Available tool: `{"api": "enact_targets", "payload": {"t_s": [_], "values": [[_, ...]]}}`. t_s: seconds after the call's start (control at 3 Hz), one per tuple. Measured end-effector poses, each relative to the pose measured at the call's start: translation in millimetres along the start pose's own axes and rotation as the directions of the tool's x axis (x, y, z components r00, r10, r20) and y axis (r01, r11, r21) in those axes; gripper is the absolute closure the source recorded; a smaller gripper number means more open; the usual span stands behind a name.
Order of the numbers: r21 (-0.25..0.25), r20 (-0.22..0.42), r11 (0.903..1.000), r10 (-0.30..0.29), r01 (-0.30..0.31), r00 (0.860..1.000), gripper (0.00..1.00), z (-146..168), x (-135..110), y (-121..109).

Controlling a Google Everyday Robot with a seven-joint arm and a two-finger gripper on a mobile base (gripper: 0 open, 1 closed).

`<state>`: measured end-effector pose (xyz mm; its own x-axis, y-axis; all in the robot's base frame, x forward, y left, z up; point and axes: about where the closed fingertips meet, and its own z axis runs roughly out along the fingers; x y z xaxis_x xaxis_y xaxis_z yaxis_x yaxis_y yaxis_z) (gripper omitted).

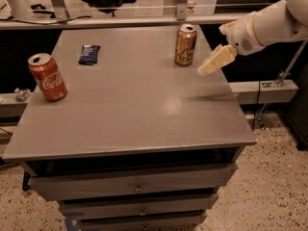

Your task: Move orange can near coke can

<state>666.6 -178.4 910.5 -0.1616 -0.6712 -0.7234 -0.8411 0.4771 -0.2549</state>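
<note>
Next, the gripper closes on the orange can at the middle of its body (186,47), below its silver top.
The orange can (185,44) stands upright near the far right of the grey table top (130,95); it is golden-orange with a dark logo and a silver top. The coke can (46,76), red with white script, stands upright near the left edge. The gripper (214,61), with cream-coloured fingers on a white arm, hangs above the table's right side, just right of the orange can and apart from it. It holds nothing that I can see.
A small dark blue packet (89,54) lies at the far left of the table. Drawers (137,186) sit below the front edge. A rail (144,19) and chair base lie behind the table; a shelf (262,88) is at the right.
</note>
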Motion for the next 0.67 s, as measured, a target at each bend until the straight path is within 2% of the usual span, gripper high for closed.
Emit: {"api": "enact_targets", "payload": {"t_s": [0.33, 0.67], "values": [[-0.017, 0.160, 0.9966, 0.083, -0.081, 0.984, 0.00, 29, -2, -27], [-0.047, 0.298, 0.9884, 0.152, -0.145, 0.942, 0.00, 53, -12, -44]]}}
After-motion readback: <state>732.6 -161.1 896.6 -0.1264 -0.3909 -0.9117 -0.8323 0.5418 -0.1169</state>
